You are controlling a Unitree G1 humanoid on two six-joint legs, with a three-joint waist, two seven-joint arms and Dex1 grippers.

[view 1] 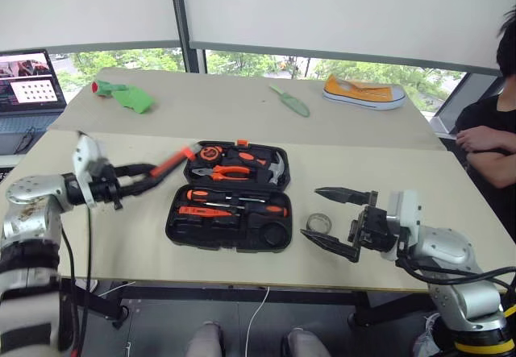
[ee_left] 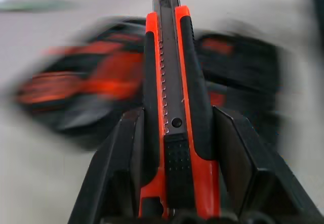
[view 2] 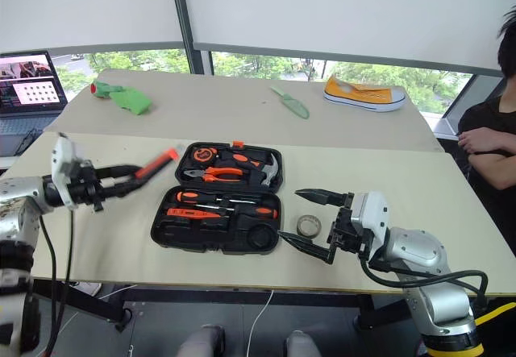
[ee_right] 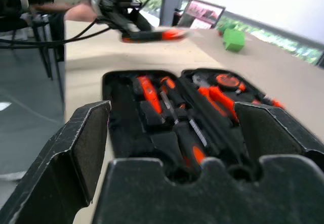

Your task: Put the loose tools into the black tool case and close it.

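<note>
Next, my left gripper sets the utility knife, still held above the table, free in the empty slot (view 1: 219,229) that runs along the near edge of the black tool case.
The black tool case (view 1: 172,230) lies open in the middle of the near table, with orange-and-black tools in its recesses. Left of it, above the table, my left gripper (view 1: 153,176) is shut on the utility knife (view 1: 174,162); the knife's orange body (ee_left: 172,82) runs straight out between the fingers toward the case. A grey tape roll (view 1: 319,223) lies on the table just off the case's right edge. My right gripper (view 1: 311,211) hovers there, open, its fingers spread on either side of the roll as seen from the head. In the right wrist view the case (ee_right: 167,118) lies ahead of it.
On the far table lie a green trowel (view 1: 292,101), a yellow shoe (view 1: 364,93) and a green object (view 1: 129,96). A laptop (view 1: 28,83) stands at the far left. A person's folded arms (view 1: 488,139) rest at the right edge.
</note>
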